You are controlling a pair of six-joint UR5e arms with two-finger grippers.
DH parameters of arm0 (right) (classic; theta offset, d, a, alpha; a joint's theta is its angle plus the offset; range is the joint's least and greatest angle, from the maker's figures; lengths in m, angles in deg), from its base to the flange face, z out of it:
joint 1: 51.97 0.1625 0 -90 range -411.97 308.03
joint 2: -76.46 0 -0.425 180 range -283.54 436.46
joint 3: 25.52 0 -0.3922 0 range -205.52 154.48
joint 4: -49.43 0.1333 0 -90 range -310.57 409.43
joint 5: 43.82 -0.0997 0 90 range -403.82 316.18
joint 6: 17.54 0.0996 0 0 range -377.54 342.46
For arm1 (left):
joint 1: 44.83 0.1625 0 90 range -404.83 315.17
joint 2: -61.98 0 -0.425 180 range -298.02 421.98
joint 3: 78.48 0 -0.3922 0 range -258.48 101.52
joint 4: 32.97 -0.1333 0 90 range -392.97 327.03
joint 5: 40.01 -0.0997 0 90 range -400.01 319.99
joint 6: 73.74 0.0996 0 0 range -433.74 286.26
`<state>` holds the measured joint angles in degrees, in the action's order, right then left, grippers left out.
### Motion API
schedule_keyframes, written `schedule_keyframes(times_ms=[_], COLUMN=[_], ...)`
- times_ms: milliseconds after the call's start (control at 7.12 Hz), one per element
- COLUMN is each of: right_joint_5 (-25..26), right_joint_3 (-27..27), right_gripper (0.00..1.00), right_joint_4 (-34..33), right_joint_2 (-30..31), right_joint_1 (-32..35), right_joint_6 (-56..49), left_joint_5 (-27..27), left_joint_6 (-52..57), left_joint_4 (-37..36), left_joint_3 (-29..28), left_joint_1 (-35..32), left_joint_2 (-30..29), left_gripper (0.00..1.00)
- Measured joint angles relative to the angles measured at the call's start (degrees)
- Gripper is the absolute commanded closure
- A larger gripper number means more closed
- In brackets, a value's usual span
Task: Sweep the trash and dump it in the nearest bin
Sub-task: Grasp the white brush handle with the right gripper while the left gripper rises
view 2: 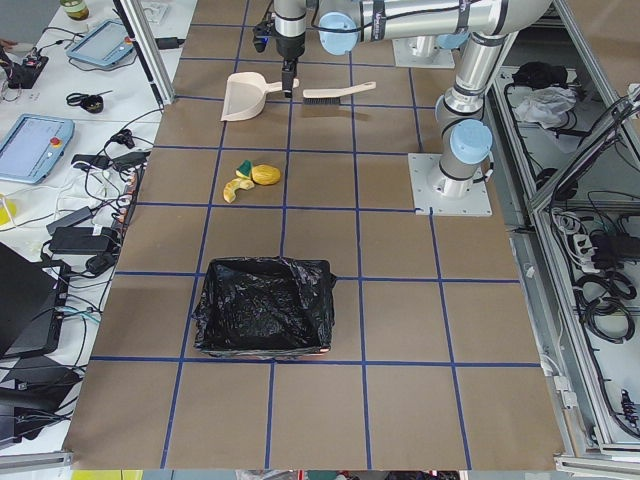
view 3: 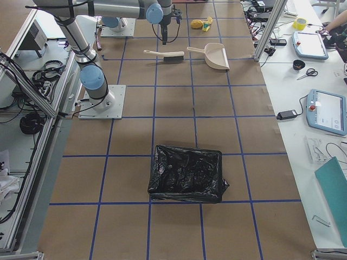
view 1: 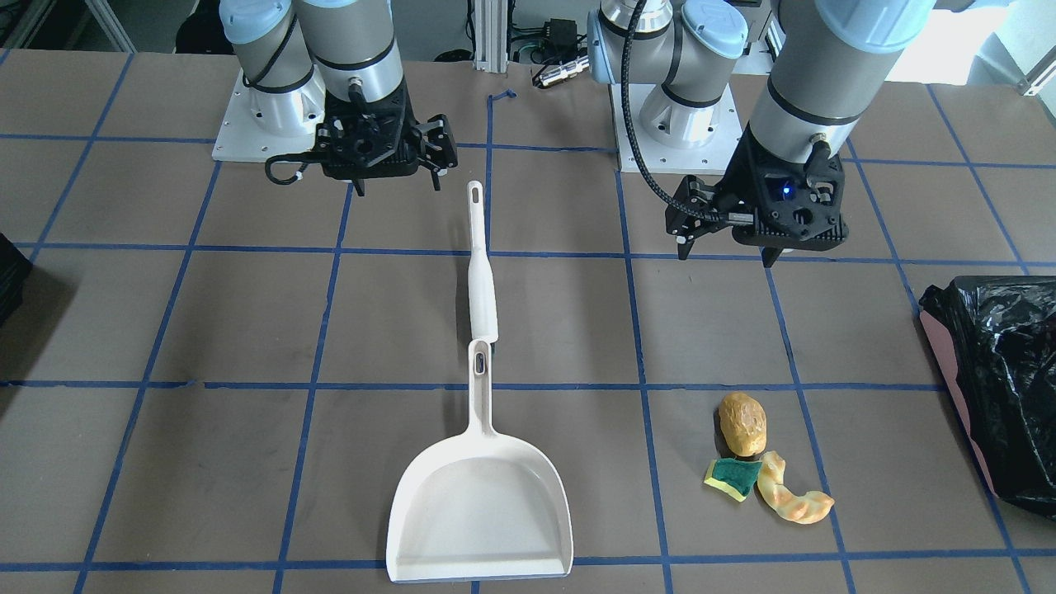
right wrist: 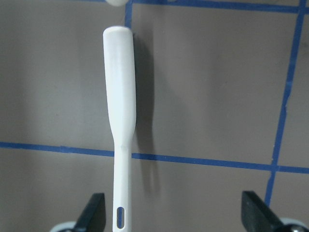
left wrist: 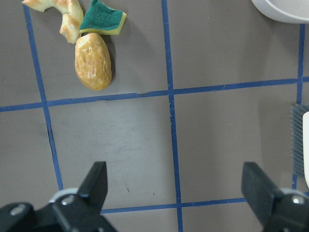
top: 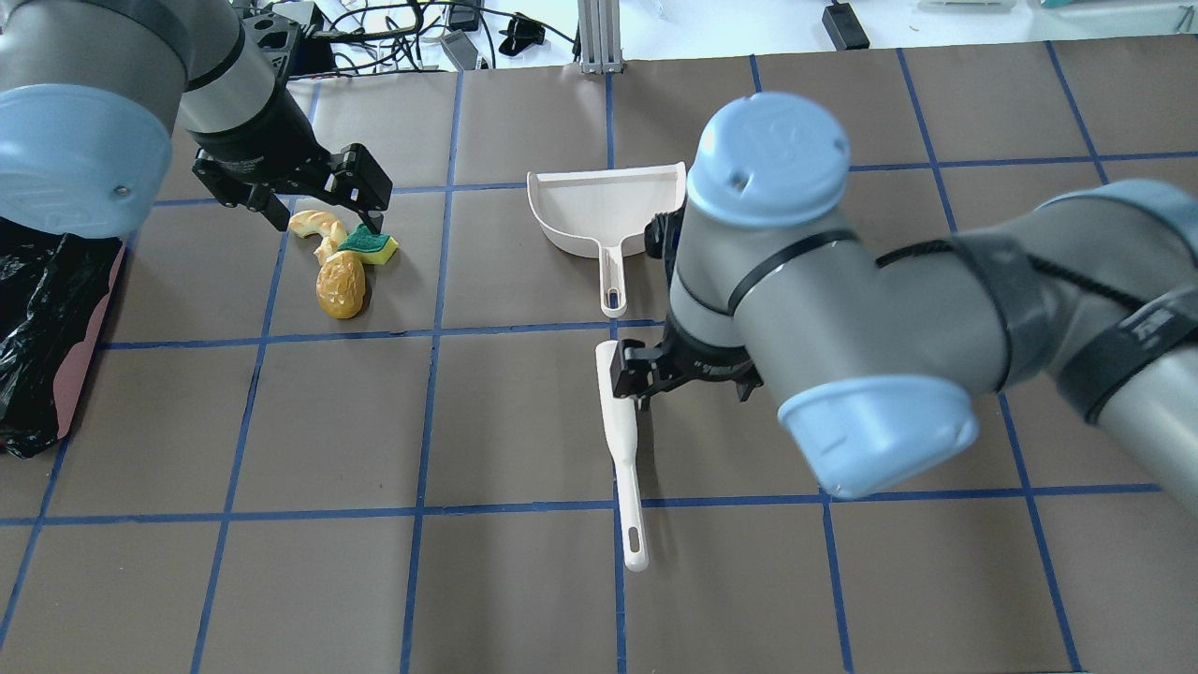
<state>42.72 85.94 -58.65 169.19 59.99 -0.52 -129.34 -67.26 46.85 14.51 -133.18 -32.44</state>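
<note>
The thin handle's middle point(view 1: 477, 219) point(right wrist: 122, 181) on the white brush, between the handle's hole and the brush's wide part, should be gripped next by my right gripper.
The trash lies together on the table: a brown potato-like lump point(view 1: 742, 423) point(left wrist: 93, 61), a green-and-yellow sponge piece point(view 1: 733, 477) and a pale twisted pastry piece point(view 1: 794, 497). My left gripper point(view 1: 726, 239) point(left wrist: 176, 183) is open and empty, above the table, on the robot's side of the trash. The black-lined bin point(view 1: 1002, 388) point(top: 37, 337) stands at the table's left end. My right gripper point(top: 693, 398) point(right wrist: 176, 208) is open and empty above the white brush point(top: 622, 440), whose handle point(right wrist: 120, 121) lies near one finger. The white dustpan point(view 1: 483, 495) lies beyond the brush.
A second black-lined bin point(view 3: 187, 173) stands at the table's right end, and its edge shows in the front view point(view 1: 8, 272). The brush's bristles point(left wrist: 298, 145) show at the right edge of the left wrist view. Blue tape lines grid the brown table.
</note>
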Motion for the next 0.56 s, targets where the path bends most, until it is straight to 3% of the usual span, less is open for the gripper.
schedule_keyframes(times_ms=[281,561], right_joint_5=[-0.07,0.01], right_joint_3=[8.25,11.74], right_gripper=[0.05,0.06], right_joint_4=[-10.71,-18.03], right_joint_2=[-2.28,-6.15], right_joint_1=[3.48,6.54], right_joint_6=[1.82,3.72], left_joint_5=[0.52,3.91], left_joint_6=[-1.47,-3.35], left_joint_4=[-4.08,-7.74], left_joint_3=[-0.15,-0.96], left_joint_1=[-0.11,-0.53], left_joint_2=[-3.19,-6.19], left_gripper=[0.0,0.0])
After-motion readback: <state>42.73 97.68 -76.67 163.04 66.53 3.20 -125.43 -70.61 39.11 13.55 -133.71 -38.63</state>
